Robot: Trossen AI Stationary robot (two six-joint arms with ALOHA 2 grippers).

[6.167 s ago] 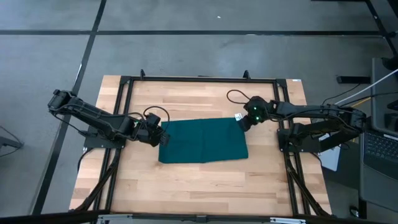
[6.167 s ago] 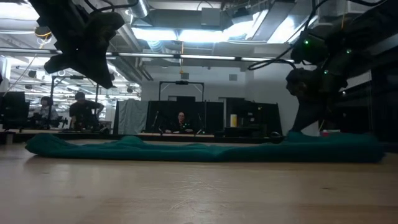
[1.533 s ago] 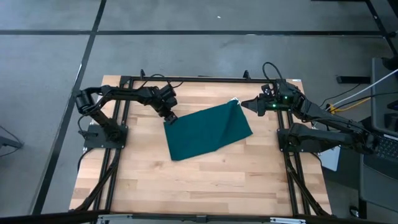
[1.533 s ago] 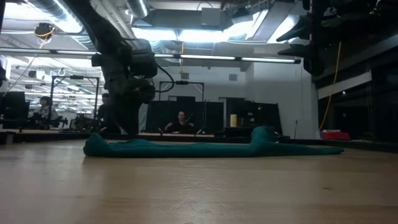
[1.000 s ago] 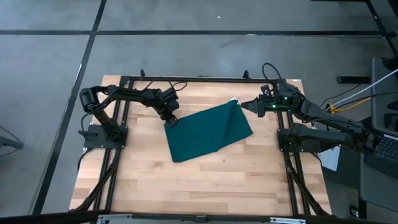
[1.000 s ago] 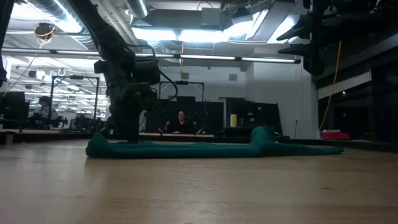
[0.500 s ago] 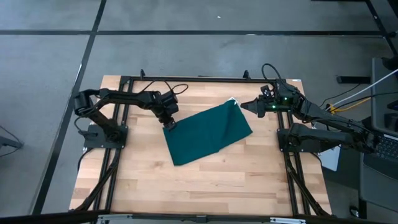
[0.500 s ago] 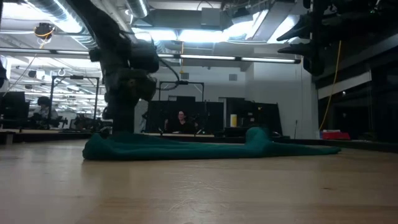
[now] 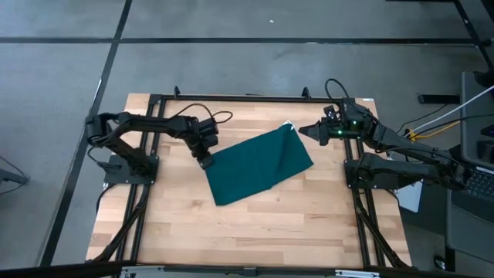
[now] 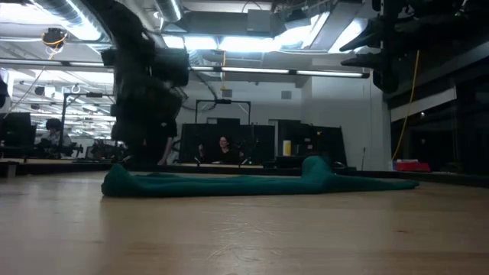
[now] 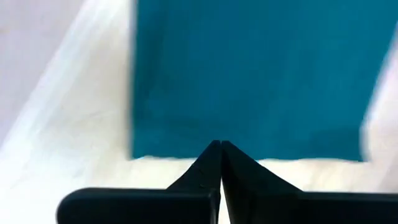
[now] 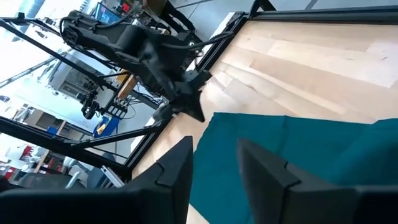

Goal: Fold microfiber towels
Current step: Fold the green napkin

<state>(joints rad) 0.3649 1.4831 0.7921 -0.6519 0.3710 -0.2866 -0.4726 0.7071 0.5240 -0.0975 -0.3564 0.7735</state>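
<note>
The towel has a hump in it, so the robot's left gripper should open, take the towel's corner (image 11: 144,148) beside its fingers and pull the towel flat before folding.
The dark teal towel (image 9: 258,166) lies flat on the wooden table, turned askew, with its white tag (image 9: 290,123) at the far right corner. In the low view (image 10: 252,183) it shows a small hump near its right end. My left gripper (image 9: 204,161) is shut, with its tips at the towel's left edge (image 11: 219,144). My right gripper (image 9: 302,130) is open and empty (image 12: 214,168). It hovers well above the towel's far right corner. My left gripper's shut fingertips (image 11: 211,155) stand at the towel's left edge (image 11: 186,152), nearer the far end of that edge. They come slanting down from the table's left. I cannot tell whether they touch the cloth.
A black metal frame (image 9: 247,98) runs around the table's far and side edges. Bare wood (image 9: 255,232) lies on the near side of the towel. People sit in the room beyond the table (image 10: 223,149).
My left gripper, shut, has moved toward the table's near edge and a little to the left. The towel's left end has slid with it toward the near edge, so the towel has turned slightly. The tag corner has stayed in place.
</note>
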